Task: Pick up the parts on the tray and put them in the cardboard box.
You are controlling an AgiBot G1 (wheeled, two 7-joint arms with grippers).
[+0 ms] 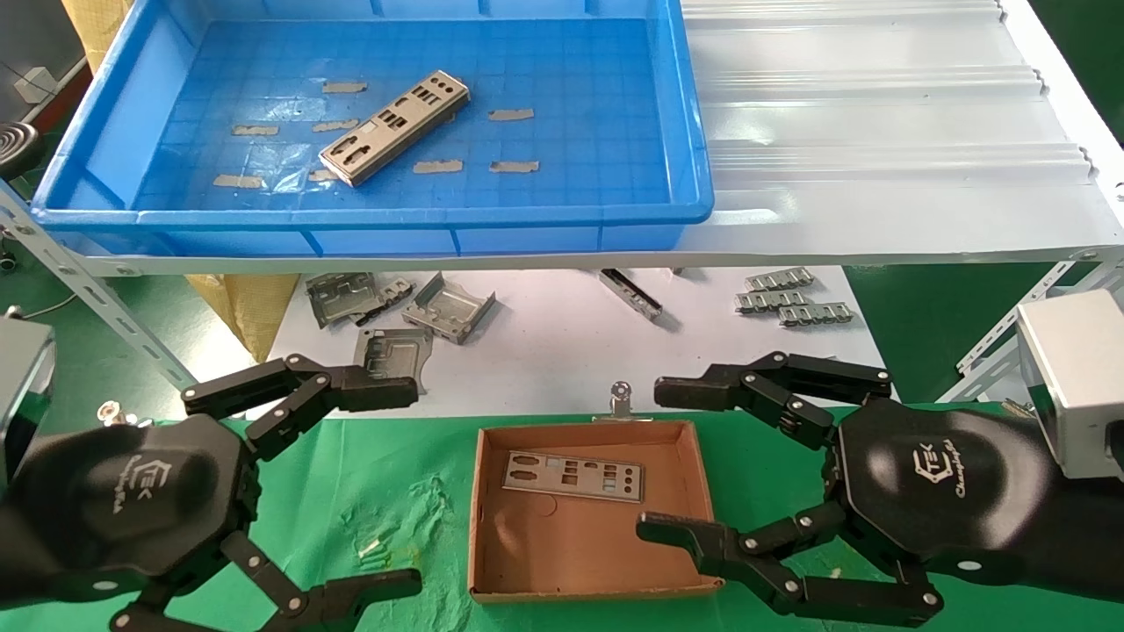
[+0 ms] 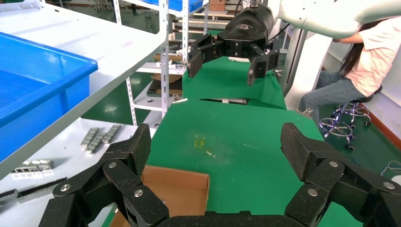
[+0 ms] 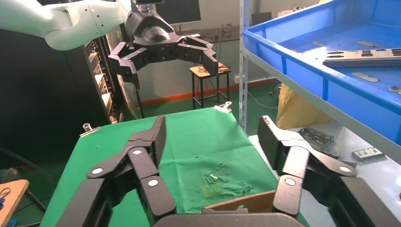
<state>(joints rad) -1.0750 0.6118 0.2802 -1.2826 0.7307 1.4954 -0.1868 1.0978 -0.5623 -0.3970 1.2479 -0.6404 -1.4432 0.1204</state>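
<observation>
I will close my left gripper on the long sides of the punched plate (image 1: 412, 105) in the blue tray, close to the plate's end with the round holes.
A silver-grey punched plate (image 1: 392, 127) lies slanted in the blue tray (image 1: 378, 230) on the upper shelf; it also shows in the right wrist view (image 3: 361, 56). A second plate (image 1: 572, 475) lies flat in the brown cardboard box (image 1: 492, 579) on the green cloth. My left gripper (image 1: 406, 484) is open and empty, left of the box. My right gripper (image 1: 660, 458) is open and empty, at the box's right wall. The box's corner shows in the left wrist view (image 2: 176, 190) and its edge in the right wrist view (image 3: 246, 202).
Bent grey brackets (image 1: 446, 307) and linked clip strips (image 1: 790, 297) lie on the white sheet (image 1: 562, 351) under the shelf. A white corrugated sheet (image 1: 878, 132) covers the shelf right of the tray. A binder clip (image 1: 621, 397) sits behind the box. A person (image 2: 359, 56) sits to one side.
</observation>
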